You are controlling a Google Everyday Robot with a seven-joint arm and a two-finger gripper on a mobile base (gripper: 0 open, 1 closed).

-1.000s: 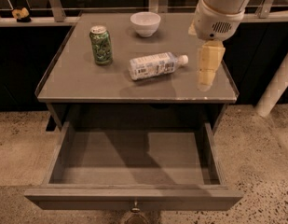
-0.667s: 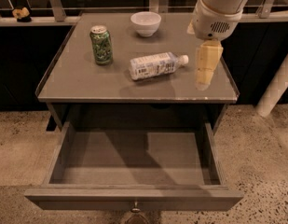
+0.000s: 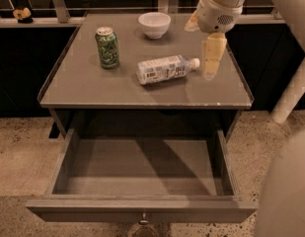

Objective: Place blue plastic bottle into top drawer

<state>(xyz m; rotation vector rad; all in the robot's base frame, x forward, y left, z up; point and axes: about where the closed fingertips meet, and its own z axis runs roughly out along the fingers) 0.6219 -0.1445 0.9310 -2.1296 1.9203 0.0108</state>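
Note:
Next, I grip the plastic bottle's body (image 3: 176, 67) near the white cap.
The clear plastic bottle (image 3: 164, 69) lies on its side on the tabletop (image 3: 93, 90), white cap pointing right. The top drawer (image 3: 142, 169) is pulled open below the tabletop and is empty; its front panel has a small metal knob (image 3: 143, 216). My gripper (image 3: 212, 58) hangs over the right part of the tabletop, just right of the bottle's cap. It holds nothing and stays apart from the bottle.
A green drink can (image 3: 107, 47) stands at the left of the tabletop. A white bowl (image 3: 154, 24) sits at the back. A raised rim runs along the table's sides. Part of my arm (image 3: 285, 191) fills the lower right corner.
My gripper has shifted slightly left and back, closer to the bottle's cap. Part of my arm has come into view at the lower right. Bottle, can and drawer have not moved.

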